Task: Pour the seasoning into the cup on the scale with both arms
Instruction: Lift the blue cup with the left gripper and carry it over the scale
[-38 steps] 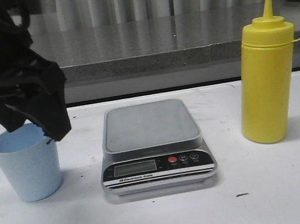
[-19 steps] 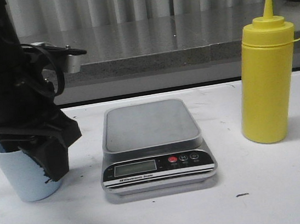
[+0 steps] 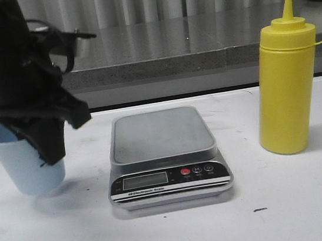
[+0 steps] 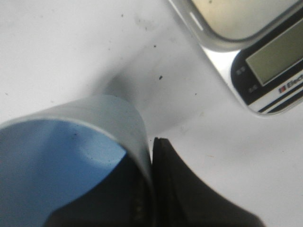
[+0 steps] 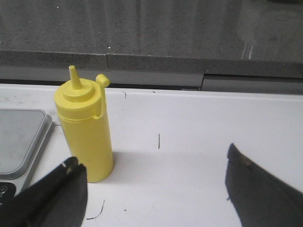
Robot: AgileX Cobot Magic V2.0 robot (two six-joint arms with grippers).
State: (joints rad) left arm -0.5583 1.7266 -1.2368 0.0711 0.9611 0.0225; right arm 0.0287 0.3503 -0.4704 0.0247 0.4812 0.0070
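The robot's left gripper needs to release the light blue cup on the middle of the scale's bare metal platform (image 3: 164, 137). The cup now hangs a little above the table.
The light blue cup (image 3: 26, 167) hangs a little above the table at the left, with its shadow below it. My left gripper (image 3: 47, 148) is shut on the cup's right wall, one finger inside and one outside; the left wrist view shows the gripper (image 4: 150, 147) pinching the cup's wall (image 4: 124, 124). The scale (image 3: 161, 133) sits in the middle with its platform bare, to the right of the cup. The yellow seasoning bottle (image 3: 287, 86) stands upright at the right. My right gripper (image 5: 151, 158) is open and empty, with the bottle (image 5: 85, 127) ahead beside one finger.
A grey stone ledge (image 3: 198, 44) runs along the back of the white table (image 3: 181, 230). The scale's corner (image 4: 246, 33) lies close to the cup in the left wrist view. The scale's edge (image 5: 19, 137) shows next to the bottle in the right wrist view.
My left gripper came down over the cup's rim, shut on its wall and lifted the cup off the table. The bottle and scale have not moved.
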